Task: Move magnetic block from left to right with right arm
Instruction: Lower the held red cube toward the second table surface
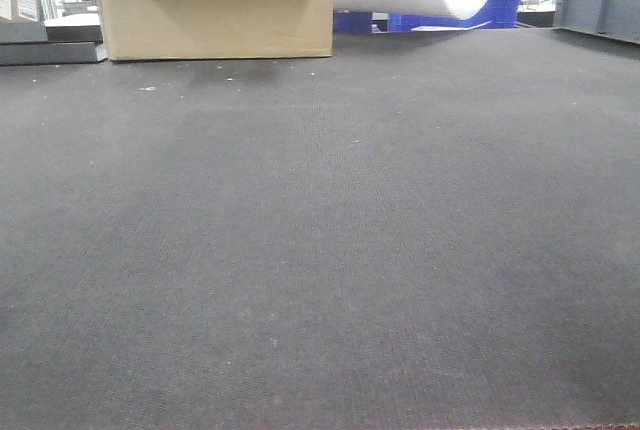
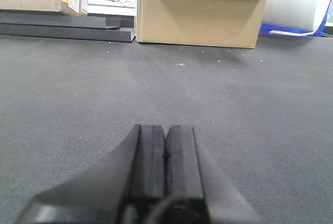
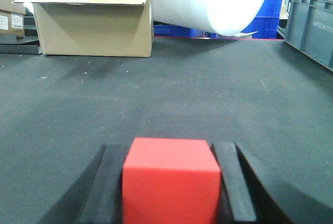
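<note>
Next, I set the magnetic block down with my right gripper in the middle of the mat, straight out from the cardboard box's edge (image 1: 326, 203) beside the white roll.
In the right wrist view the magnetic block (image 3: 170, 182), a plain red cube, sits between the two black fingers of my right gripper (image 3: 169, 148). Both fingers press its sides, so the gripper is shut on it. Whether the block rests on the dark grey mat (image 3: 171, 94) or hangs above it cannot be told. In the left wrist view my left gripper (image 2: 166, 128) is shut, pads together, holding nothing, low over the mat. The front view shows only bare mat (image 1: 320, 250), with no block and no gripper.
A cardboard box (image 3: 93, 26) stands at the far left of the mat and also appears ahead of the left gripper (image 2: 200, 13). A big white roll (image 3: 213, 0) hangs over the back edge. A grey crate (image 3: 312, 21) lines the far right, with blue crates (image 3: 268, 10) behind.
</note>
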You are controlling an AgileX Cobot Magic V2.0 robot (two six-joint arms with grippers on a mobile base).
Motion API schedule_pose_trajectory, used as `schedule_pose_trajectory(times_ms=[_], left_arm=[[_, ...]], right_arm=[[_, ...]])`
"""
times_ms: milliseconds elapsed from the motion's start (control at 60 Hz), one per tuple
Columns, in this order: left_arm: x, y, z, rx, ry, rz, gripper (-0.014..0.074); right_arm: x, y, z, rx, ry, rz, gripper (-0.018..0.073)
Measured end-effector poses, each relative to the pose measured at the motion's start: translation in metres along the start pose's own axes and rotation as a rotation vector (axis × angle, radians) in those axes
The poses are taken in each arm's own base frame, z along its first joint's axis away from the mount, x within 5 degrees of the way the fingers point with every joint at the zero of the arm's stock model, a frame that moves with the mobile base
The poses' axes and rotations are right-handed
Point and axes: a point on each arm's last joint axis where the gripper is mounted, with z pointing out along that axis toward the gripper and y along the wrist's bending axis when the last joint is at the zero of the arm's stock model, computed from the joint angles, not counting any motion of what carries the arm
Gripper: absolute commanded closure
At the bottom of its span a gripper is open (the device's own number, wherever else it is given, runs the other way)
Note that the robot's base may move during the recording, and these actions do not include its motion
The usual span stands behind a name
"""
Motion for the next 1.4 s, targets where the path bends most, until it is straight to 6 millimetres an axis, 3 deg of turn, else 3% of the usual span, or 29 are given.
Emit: schedule_pose_trajectory(times_ms=[334, 517, 751, 951, 1168, 1401], left_arm=[[0.0, 0.0, 0.0, 0.0, 0.0, 0.0, 0.0713], [0.0, 0.0, 0.0, 0.0, 0.0, 0.0, 0.0713], [0.0, 0.0, 0.0, 0.0, 0.0, 0.0, 0.0713], [0.0, 0.0, 0.0, 0.0, 0.0, 0.0, 0.0713], [0.0, 0.0, 0.0, 0.0, 0.0, 0.0, 0.0713], [0.0, 0.0, 0.0, 0.0, 0.0, 0.0, 0.0712]], right_arm=[[-0.003, 0.001, 0.0, -0.011, -0.036, 0.0, 0.0388], [-0.021, 0.008, 0.024, -0.025, 0.042, -0.039, 0.0388], [-0.051, 0.035, 0.092, -0.179, 0.235, -0.132, 0.0388], [-0.06, 0.076, 0.146, -0.382, 0.357, -0.189, 0.0388], [-0.034, 0.126, 0.214, -0.481, 0.595, -0.255, 0.0388], [0.001, 0.157, 0.275, -0.497, 0.808, -0.268, 0.0388]])
